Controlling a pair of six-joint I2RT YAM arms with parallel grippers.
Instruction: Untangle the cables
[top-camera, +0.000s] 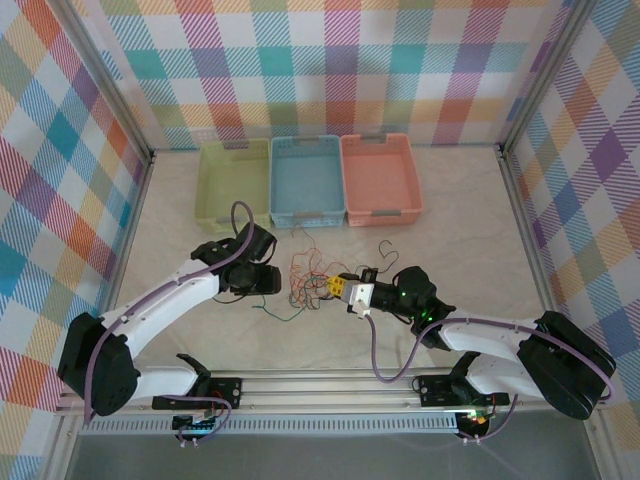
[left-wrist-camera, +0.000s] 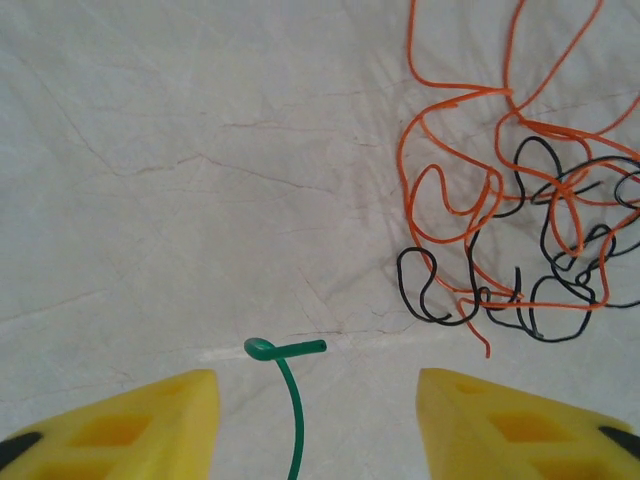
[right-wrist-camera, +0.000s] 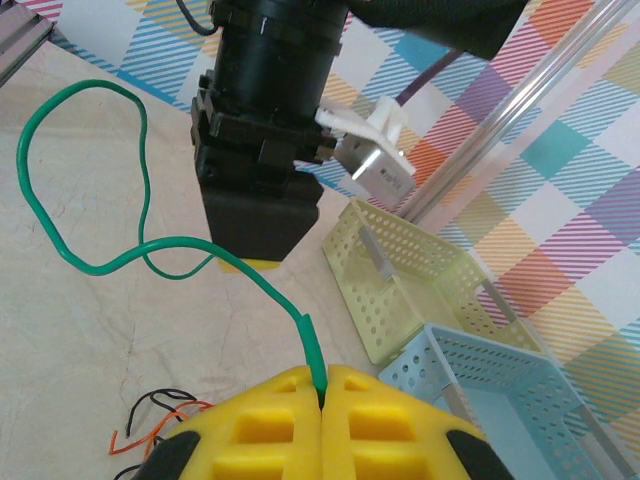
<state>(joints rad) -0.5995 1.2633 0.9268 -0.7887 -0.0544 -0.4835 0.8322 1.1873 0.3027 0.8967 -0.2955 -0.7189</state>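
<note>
My left gripper should pinch its hook (left-wrist-camera: 262, 348), as the green cable's hooked end lies loose past my open fingers, before both of my grippers lift the cable clear.
The cables lie mid-table between my grippers. The orange-red cable (left-wrist-camera: 450, 130) and the short black cable (left-wrist-camera: 545, 240) are wound together in a tangle (top-camera: 305, 272). My right gripper (right-wrist-camera: 322, 385) is shut on the dark green cable (right-wrist-camera: 90, 180), which loops away past the left arm's black wrist (right-wrist-camera: 260, 150). The green cable's hooked free end (left-wrist-camera: 283, 349) rests on the table between the yellow fingers (left-wrist-camera: 150, 425) of my left gripper (left-wrist-camera: 318, 390), which is open and not touching it. From above, the left gripper (top-camera: 272, 283) is left of the tangle and the right gripper (top-camera: 336, 288) right of it.
Three perforated bins stand in a row at the back: a green bin (top-camera: 205, 185), a blue bin (top-camera: 275, 180) and a salmon bin (top-camera: 412, 175). Checkered walls enclose the white table (top-camera: 460, 240) on three sides.
</note>
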